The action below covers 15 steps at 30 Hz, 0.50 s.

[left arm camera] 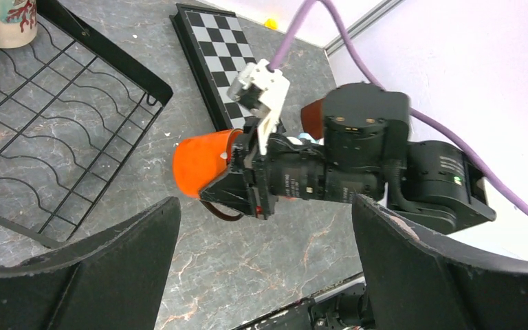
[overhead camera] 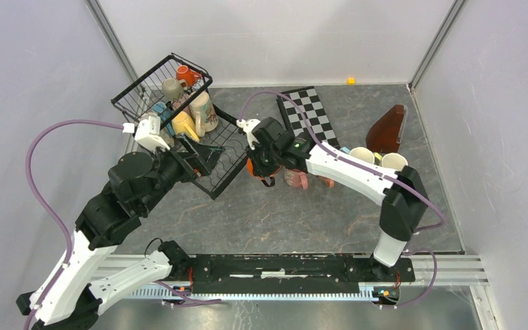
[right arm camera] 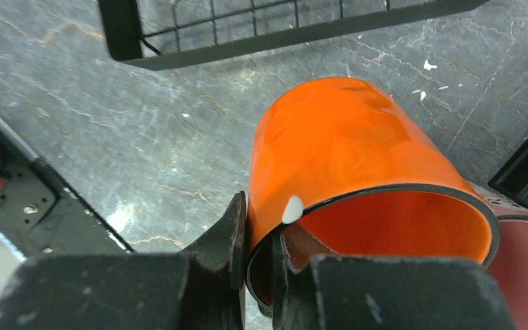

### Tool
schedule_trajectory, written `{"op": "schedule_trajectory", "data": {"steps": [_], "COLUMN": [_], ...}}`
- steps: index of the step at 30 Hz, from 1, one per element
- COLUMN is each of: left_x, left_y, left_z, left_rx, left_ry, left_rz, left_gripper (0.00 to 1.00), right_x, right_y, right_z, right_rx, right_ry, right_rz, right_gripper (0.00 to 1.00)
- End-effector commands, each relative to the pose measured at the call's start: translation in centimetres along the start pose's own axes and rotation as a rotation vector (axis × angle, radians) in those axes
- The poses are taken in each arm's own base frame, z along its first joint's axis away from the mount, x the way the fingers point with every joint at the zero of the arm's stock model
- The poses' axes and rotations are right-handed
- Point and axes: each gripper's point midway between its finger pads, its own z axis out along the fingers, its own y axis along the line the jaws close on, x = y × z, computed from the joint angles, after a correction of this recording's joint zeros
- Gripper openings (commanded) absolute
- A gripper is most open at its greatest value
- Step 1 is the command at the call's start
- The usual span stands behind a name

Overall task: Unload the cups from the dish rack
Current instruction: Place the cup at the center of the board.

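Note:
I need to set the orange cup, now held near the rack's front corner, on the table (overhead camera: 270, 181) (right arm camera: 344, 144) between the dish rack and the pink cup with my right gripper.
The black wire dish rack (overhead camera: 214, 180) stands at the back left. Its basket holds several cups: orange (overhead camera: 187, 74), beige (overhead camera: 172, 88), cream (overhead camera: 203, 110), yellow (overhead camera: 184, 125) and light blue (overhead camera: 159, 110). My right gripper (overhead camera: 261, 170) is shut on the rim of an orange cup (right arm camera: 344, 151), one finger inside and one outside, just right of the rack's front corner above the table. That cup also shows in the left wrist view (left arm camera: 203, 165). My left gripper (overhead camera: 203, 157) is open and empty over the rack's flat tray part.
A pink cup (overhead camera: 295, 179) and two cream cups (overhead camera: 361, 155) (overhead camera: 394, 162) stand on the table to the right. A black-and-white checkerboard (overhead camera: 309, 113) lies behind them, and a brown object (overhead camera: 388, 130) stands near the right wall.

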Motion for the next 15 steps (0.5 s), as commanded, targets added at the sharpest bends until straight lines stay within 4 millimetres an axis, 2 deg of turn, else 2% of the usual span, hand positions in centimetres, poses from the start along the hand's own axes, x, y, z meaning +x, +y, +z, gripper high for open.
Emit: {"op": "schedule_trajectory", "data": {"steps": [1,7,15], "left_x": [-1.0,-0.9,-0.4], "left_y": [0.0,-0.1,-0.1], "left_z": [-0.4,-0.4,-0.1], "left_rx": [-0.006,-0.002,-0.002], "left_ry": [-0.031,-0.023,-0.006], "left_rz": [0.039,0.039,0.036], "left_gripper": [1.00,1.00,1.00], "right_x": [-2.4,-0.5,1.5], "right_y": [-0.7,-1.3,-2.3], "right_z": [0.6,3.7,5.8], "right_rx": [0.061,0.094,0.157], "right_ry": [-0.048,0.050,0.157], "right_rz": [-0.058,-0.097,-0.156], "right_gripper": [0.00,0.00,0.00]}}
